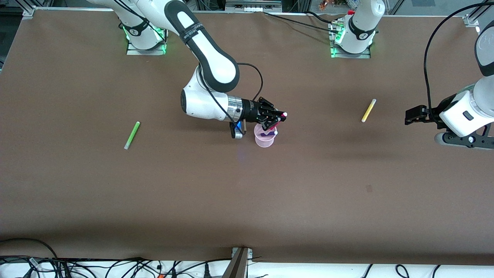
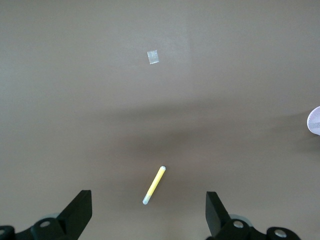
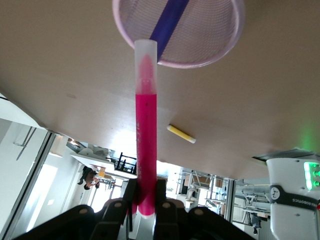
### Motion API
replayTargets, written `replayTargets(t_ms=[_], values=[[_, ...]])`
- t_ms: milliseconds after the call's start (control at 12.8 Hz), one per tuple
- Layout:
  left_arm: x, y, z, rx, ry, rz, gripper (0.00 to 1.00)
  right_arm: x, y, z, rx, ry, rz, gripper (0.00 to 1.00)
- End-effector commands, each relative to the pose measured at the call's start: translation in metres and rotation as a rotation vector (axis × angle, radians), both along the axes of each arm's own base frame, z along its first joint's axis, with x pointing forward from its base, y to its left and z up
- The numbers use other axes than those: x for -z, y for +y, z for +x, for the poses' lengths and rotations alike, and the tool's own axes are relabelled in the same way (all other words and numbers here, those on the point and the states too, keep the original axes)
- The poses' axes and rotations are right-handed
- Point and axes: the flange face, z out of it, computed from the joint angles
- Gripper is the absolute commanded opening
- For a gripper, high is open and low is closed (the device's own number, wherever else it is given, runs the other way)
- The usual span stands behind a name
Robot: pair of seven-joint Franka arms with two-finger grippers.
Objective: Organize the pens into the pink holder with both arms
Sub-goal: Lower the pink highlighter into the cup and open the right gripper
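Next, I let go of the magenta-pink pen with my right gripper inside the pink holder (image 1: 268, 132) (image 3: 186, 31), next to the dark purple pen.
My right gripper (image 1: 274, 119) is shut on the magenta-pink pen (image 1: 276, 125) and holds it tilted over the pink holder (image 1: 264, 142), which stands mid-table. In the right wrist view the gripper (image 3: 146, 197) clamps the pen (image 3: 146, 135), whose pale end sits at the holder's rim (image 3: 227, 40). The dark purple pen (image 3: 170, 20) leans inside the holder. The yellow pen (image 1: 368, 110) lies toward the left arm's end. My left gripper (image 1: 411, 116) is open and empty, up in the air beside it; its view shows the yellow pen (image 2: 154, 185) between the fingers (image 2: 80, 212). The green pen (image 1: 131, 135) lies toward the right arm's end.
A small pale patch (image 1: 369, 188) marks the brown table, nearer the front camera than the yellow pen; it also shows in the left wrist view (image 2: 153, 57). The arm bases (image 1: 353, 34) stand along the table's edge farthest from the front camera. Cables lie along the nearest edge.
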Motion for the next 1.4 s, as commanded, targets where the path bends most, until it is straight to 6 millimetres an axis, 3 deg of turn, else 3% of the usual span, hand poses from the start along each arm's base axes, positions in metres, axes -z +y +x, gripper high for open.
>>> replayTargets(t_ms=[0,468,546,624,780,859,1015,1171,1327], values=[[0.000,-0.001,0.000,0.010,-0.010,0.022,1.00,0.014,0.000,-0.012,-0.028,-0.043,-0.023,0.00],[0.002,-0.002,0.001,0.012,-0.012,0.022,1.00,0.038,-0.006,-0.014,-0.100,-0.145,-0.038,0.00],[0.002,-0.002,0.001,0.006,-0.012,0.023,1.00,0.038,-0.009,-0.012,-0.107,-0.164,-0.038,0.08],[0.002,-0.003,0.001,-0.002,-0.012,0.024,1.00,0.038,-0.011,-0.010,-0.117,-0.187,-0.035,0.22],[0.002,-0.004,0.001,0.000,-0.012,0.028,1.00,0.037,-0.015,-0.005,-0.137,-0.233,-0.036,0.63],[0.002,-0.003,0.001,-0.001,-0.012,0.029,1.00,0.036,-0.018,-0.002,-0.149,-0.250,-0.047,0.72],[0.002,-0.004,0.001,0.000,-0.012,0.028,1.00,0.030,-0.021,0.003,-0.186,-0.288,-0.073,0.79],[0.001,-0.003,0.000,-0.001,-0.014,0.028,1.00,0.018,-0.030,0.014,-0.212,-0.333,-0.097,0.99],[0.001,-0.004,0.000,-0.001,-0.012,0.028,1.00,-0.003,-0.039,0.025,-0.250,-0.401,-0.134,1.00]])
